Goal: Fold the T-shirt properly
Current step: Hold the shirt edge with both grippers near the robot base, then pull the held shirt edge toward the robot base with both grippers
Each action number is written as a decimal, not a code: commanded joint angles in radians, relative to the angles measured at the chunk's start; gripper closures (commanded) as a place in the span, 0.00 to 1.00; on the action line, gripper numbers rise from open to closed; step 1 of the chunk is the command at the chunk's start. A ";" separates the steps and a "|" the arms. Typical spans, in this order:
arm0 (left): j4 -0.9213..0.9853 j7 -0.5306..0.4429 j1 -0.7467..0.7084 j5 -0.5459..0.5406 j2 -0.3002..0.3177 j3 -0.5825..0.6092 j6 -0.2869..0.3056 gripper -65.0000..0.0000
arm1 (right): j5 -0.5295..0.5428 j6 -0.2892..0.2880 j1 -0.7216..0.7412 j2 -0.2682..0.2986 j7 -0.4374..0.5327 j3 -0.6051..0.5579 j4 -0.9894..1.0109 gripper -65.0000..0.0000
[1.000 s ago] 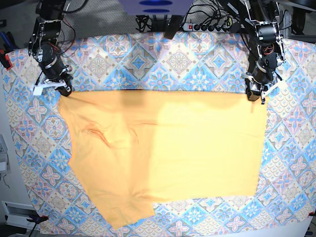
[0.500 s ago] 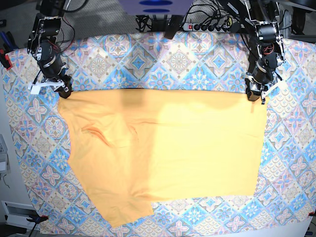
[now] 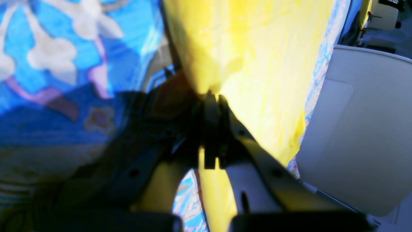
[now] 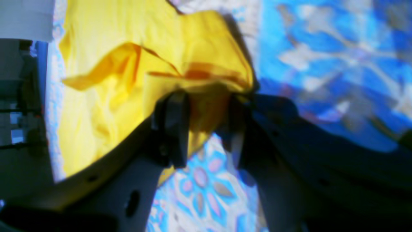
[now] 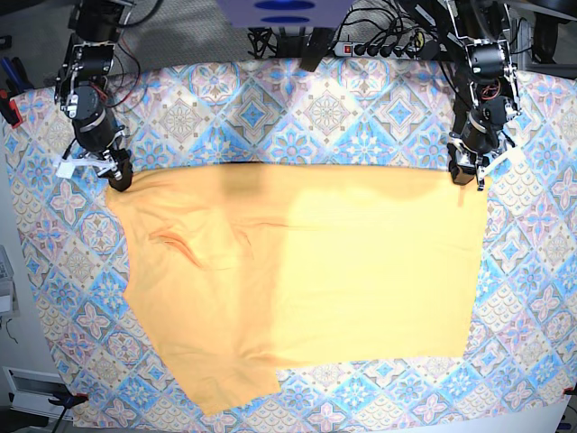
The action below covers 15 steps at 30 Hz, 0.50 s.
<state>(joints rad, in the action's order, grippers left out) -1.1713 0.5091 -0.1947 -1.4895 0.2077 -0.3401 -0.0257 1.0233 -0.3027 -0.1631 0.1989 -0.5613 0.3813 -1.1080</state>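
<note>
The rumpled corner of the T-shirt is loose between the fingers of my right gripper, so I need to pinch that corner (image 4: 208,98) tightly before both grippers pull the T-shirt toward my base.
The yellow-orange T-shirt (image 5: 306,271) lies spread flat on the patterned tablecloth (image 5: 325,108), with a sleeve sticking out at the lower left. My left gripper (image 5: 465,177) is at the shirt's far right corner. In the left wrist view its jaws (image 3: 212,96) are pressed together on a pinch of yellow cloth (image 3: 257,64). My right gripper (image 5: 115,177) stands at the shirt's far left corner. In the right wrist view its fingers (image 4: 170,129) are apart, and the rumpled corner of the shirt (image 4: 106,80) lies loose between and beyond them. No print shows.
A power strip with cables (image 5: 379,47) runs along the back edge behind the cloth. A red clamp (image 5: 11,110) sits at the table's left edge. The tablecloth reaches the front edge (image 5: 541,419), with a strip of it free on every side of the shirt.
My right gripper has opened and let go of the shirt's far left corner, which now rests on the cloth. The left gripper and its corner have not moved.
</note>
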 commanded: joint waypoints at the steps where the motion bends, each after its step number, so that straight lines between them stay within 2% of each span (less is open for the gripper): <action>1: 0.024 -0.045 0.013 0.006 -0.004 0.006 0.046 1.00 | 0.004 0.000 0.013 0.010 0.004 0.000 -0.007 0.68; 10: 0.024 -0.045 0.013 0.006 -0.004 0.006 0.046 1.00 | -0.001 0.000 0.047 -0.020 -0.003 -0.006 0.019 0.70; 12: 0.024 -0.045 0.013 0.006 -0.004 0.006 0.046 1.00 | -0.001 0.000 0.049 -0.022 -0.003 -0.005 0.027 0.81; 14: 0.024 -0.045 0.013 0.006 -0.004 0.006 0.046 1.00 | 0.002 0.000 0.049 -0.022 -0.004 -0.002 0.027 0.97; 15: 0.024 -0.045 0.013 0.006 -0.004 0.006 0.046 1.00 | 0.002 0.000 0.047 -0.022 -0.006 -0.005 0.021 1.00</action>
<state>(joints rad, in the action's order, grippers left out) -1.1713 0.5091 -0.1951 -1.4895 0.2077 -0.3401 -0.0261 1.0222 -0.3031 -0.1188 0.1665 -0.5667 0.3740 -1.0752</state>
